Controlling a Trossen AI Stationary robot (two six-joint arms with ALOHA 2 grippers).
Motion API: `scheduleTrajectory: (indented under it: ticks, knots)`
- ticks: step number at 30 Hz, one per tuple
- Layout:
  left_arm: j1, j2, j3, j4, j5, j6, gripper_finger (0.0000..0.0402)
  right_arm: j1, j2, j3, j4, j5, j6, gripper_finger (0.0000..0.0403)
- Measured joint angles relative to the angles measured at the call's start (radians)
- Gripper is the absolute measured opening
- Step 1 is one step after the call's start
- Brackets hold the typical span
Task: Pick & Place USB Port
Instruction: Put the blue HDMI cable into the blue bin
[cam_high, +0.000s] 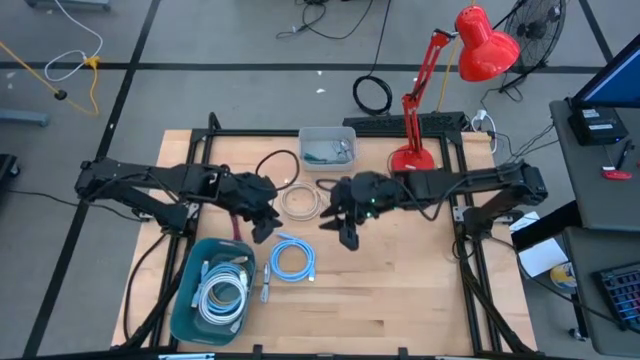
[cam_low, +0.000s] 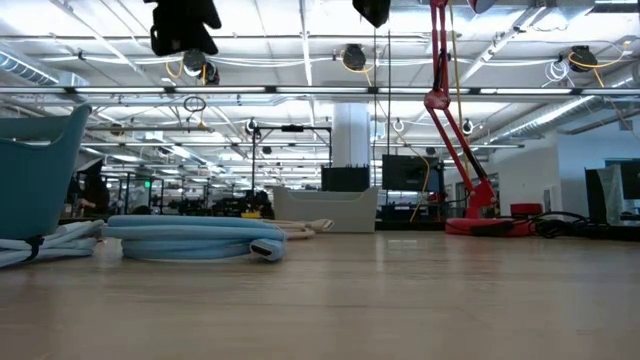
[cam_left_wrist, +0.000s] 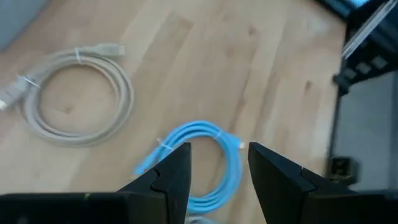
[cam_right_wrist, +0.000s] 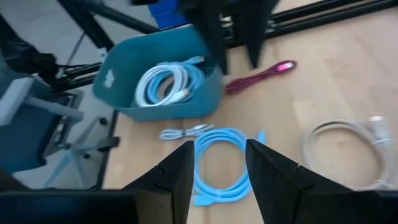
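Observation:
I need to move my left gripper to the coiled blue HDMI cable next, and I need to close it on the coil's side (cam_high: 301, 244) (cam_left_wrist: 185, 129) that faces the beige cable.
A coiled blue HDMI cable (cam_high: 292, 261) lies flat on the wooden table, between and just in front of both grippers. It also shows in the left wrist view (cam_left_wrist: 231, 165) and the right wrist view (cam_right_wrist: 227, 134). A beige coiled cable (cam_high: 285, 200) lies beyond it. My left gripper (cam_high: 268, 222) hangs open above the table, left of the blue coil, fingers apart (cam_left_wrist: 217, 152). My right gripper (cam_high: 340, 228) hangs open to the coil's right, nothing between its fingers (cam_right_wrist: 219, 149). Which item is the task's USB port I cannot tell.
A teal bin (cam_high: 195, 260) holding white coiled cables stands at the front left. A magenta cable (cam_right_wrist: 261, 74) and a small silver cable (cam_right_wrist: 183, 132) lie beside it. A grey tray (cam_high: 328, 147) and a red desk lamp (cam_high: 412, 155) stand at the far edge. Bare wood lies front right.

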Motion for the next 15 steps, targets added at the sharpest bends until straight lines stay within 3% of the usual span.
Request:
scheduleTrajectory:
  ticks: [15]
  knots:
    - [-0.051,0.068,-0.001,-0.063,-0.006,0.306,0.0161,0.072,0.0,-0.236,0.15,0.0,0.208,0.013]
